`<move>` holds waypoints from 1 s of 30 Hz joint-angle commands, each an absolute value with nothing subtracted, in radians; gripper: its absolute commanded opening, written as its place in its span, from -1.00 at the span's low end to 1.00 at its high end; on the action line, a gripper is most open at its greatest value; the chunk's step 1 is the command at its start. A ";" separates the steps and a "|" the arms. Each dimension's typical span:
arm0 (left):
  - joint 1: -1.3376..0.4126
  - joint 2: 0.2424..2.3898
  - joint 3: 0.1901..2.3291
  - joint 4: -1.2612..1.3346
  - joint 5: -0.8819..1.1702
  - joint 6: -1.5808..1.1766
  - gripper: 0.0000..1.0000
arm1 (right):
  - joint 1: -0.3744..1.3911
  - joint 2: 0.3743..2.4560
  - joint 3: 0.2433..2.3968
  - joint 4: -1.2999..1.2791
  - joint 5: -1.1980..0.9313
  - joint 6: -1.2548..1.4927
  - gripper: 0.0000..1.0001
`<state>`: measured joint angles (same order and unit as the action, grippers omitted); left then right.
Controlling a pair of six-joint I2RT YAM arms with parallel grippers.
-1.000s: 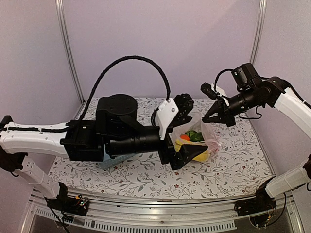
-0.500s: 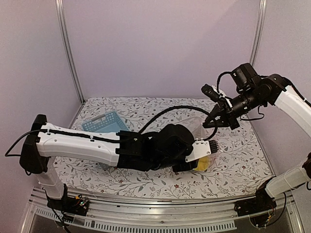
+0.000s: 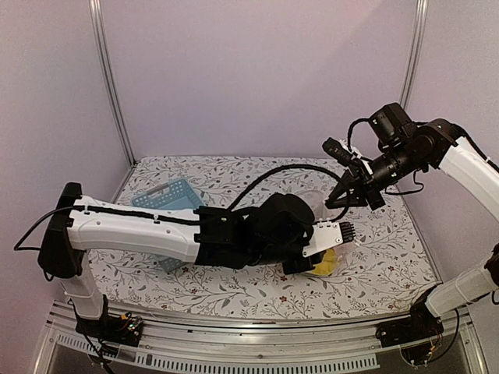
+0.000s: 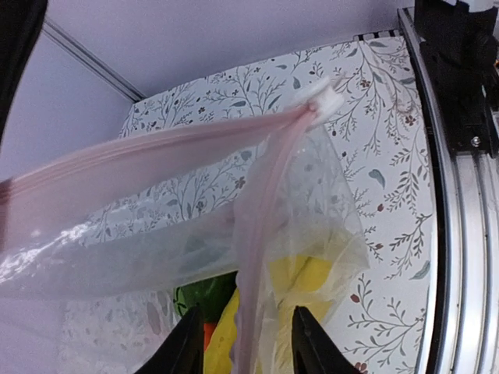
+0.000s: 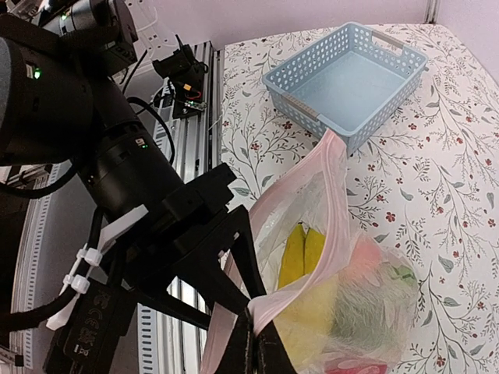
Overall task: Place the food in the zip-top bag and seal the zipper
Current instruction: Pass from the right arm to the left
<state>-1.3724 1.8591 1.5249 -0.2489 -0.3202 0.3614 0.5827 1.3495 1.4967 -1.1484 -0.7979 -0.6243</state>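
Note:
The bag's rim is held away from the white slider by my right gripper, so next my right gripper grabs the zipper's end [image 4: 327, 102] by the slider before sealing.
The zip-top bag [image 3: 316, 204] stands on the table, its top edge pulled up by my right gripper [image 3: 343, 201]. In the right wrist view that gripper [image 5: 261, 347] is shut on the pink zipper [image 5: 335, 179] at the bag's mouth. Inside lie the food pieces: yellow banana [image 5: 300, 253], pink ball [image 5: 366, 257], green piece [image 5: 390, 290]. My left gripper [image 4: 248, 347] is at the bag's near side, its jaws partly apart on either side of the hanging zipper [image 4: 265, 187] without clearly touching it. Yellow food [image 4: 312, 273] and green food [image 4: 199, 292] show through the plastic.
The light blue basket [image 3: 160, 196] sits at the back left of the floral table, seen in the right wrist view as an empty blue basket [image 5: 343, 74]. My left arm [image 3: 140, 230] lies low across the table's middle. The metal front rail [image 4: 460, 234] runs close by.
My left arm dropped from high over the bag to low beside it. Its jaws narrowed round the zipper strip. The right gripper kept its hold and barely moved.

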 commanded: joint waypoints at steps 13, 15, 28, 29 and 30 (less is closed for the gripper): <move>-1.332 1.818 1.581 -0.296 -0.153 0.260 -0.69 | 0.593 1.358 1.494 -1.159 -0.831 -0.644 -1.00; -1.332 1.820 1.586 -0.295 -0.171 0.258 -0.78 | 0.594 1.356 1.490 -1.159 -0.831 -0.643 -1.00; -1.303 1.773 1.698 -0.370 -0.251 0.224 -1.00 | 0.553 1.350 1.609 -1.144 -0.755 -0.606 -0.40; -1.294 1.773 1.720 -0.398 -0.247 0.206 -1.00 | 0.518 1.339 1.638 -1.147 -0.772 -0.609 -0.33; -1.286 1.771 1.738 -0.416 -0.248 0.188 -1.00 | 0.479 1.330 1.663 -1.145 -0.796 -0.613 -0.26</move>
